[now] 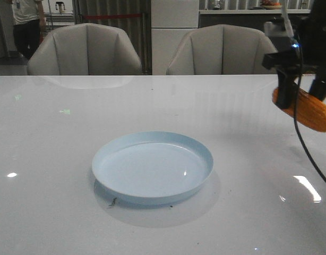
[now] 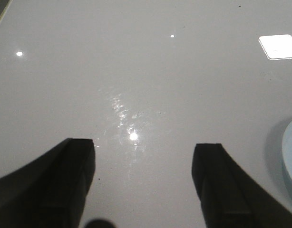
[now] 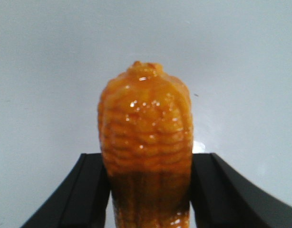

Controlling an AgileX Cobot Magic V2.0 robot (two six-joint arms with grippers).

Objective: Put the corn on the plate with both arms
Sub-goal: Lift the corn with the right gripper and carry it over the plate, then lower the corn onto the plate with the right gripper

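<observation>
My right gripper is holding the orange corn well above the table now. I will let go of it with that gripper across the middle of the empty pale blue plate (image 1: 158, 158).
The pale blue plate (image 1: 152, 167) sits empty in the middle of the white table. My right gripper (image 1: 303, 90) hangs in the air at the far right, shut on the glossy orange corn (image 1: 310, 110), well above the table and to the right of the plate. In the right wrist view the corn (image 3: 145, 128) sticks out between both fingers of the right gripper (image 3: 148, 185), which press on its sides. My left gripper (image 2: 143, 166) is open and empty over bare table; the plate's rim (image 2: 291, 156) shows at the edge of that view. The left arm is out of the front view.
Two grey chairs (image 1: 84, 50) (image 1: 222, 50) stand behind the table's far edge. A black cable (image 1: 306, 149) hangs from the right arm. A person (image 1: 26, 24) stands at the far left background.
</observation>
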